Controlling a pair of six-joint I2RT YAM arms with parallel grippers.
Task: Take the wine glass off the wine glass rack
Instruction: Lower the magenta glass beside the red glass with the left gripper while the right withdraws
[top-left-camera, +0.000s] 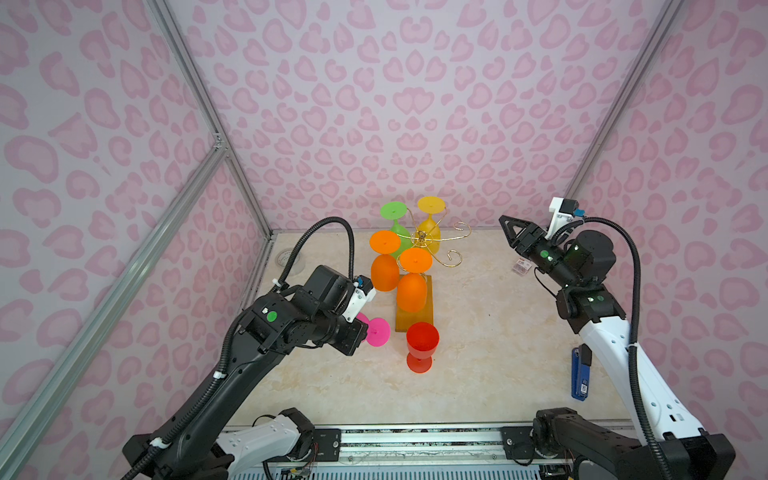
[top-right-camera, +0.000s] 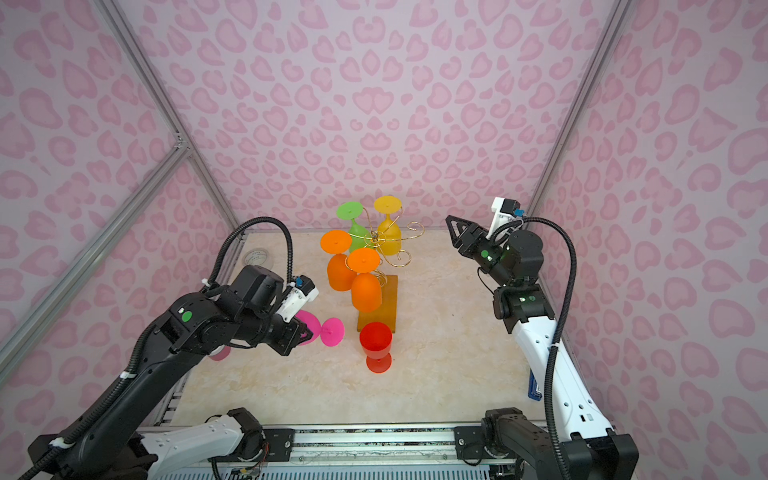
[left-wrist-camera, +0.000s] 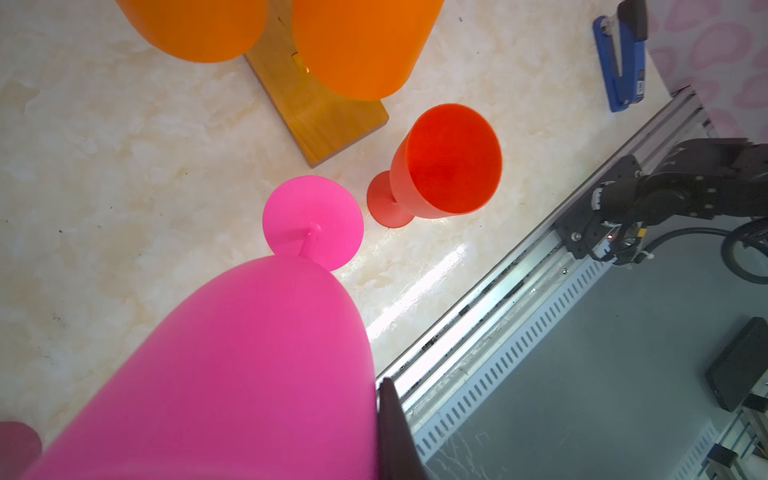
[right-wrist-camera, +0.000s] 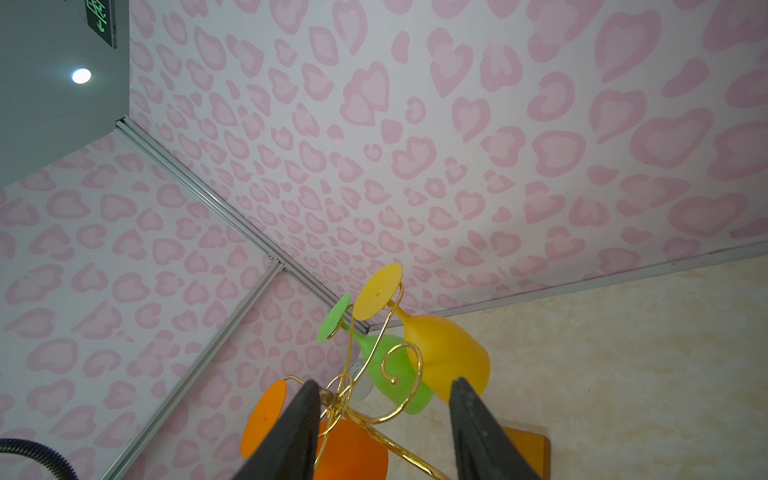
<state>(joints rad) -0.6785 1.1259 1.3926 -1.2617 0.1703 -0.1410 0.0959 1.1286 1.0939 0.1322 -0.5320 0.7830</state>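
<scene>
The robot's left gripper should release the pink wine glass on the table (top-left-camera: 376, 363) (left-wrist-camera: 321, 256) close beside the red glass's foot.
The wine glass rack (top-left-camera: 424, 240) is gold wire on an amber wooden base (top-left-camera: 417, 322). Two orange glasses (top-left-camera: 411, 291), a green one (top-left-camera: 394, 216) and a yellow one (top-left-camera: 430, 220) hang on it upside down. My left gripper (top-right-camera: 306, 332) is shut on the bowl of a pink wine glass (top-right-camera: 331, 331), left of the base. The glass lies tilted with its foot toward a red glass (top-left-camera: 422, 345), which stands upright on the table. In the left wrist view one finger (left-wrist-camera: 392, 424) shows against the pink bowl (left-wrist-camera: 249, 365). My right gripper (top-left-camera: 506, 221) hangs open and empty, right of the rack.
A blue stapler (top-left-camera: 579, 374) lies near the table's right edge and a small packet (top-left-camera: 520, 266) under the right arm. A round grey roll (top-right-camera: 257, 259) sits at the back left. The metal rail (top-left-camera: 415, 436) runs along the front.
</scene>
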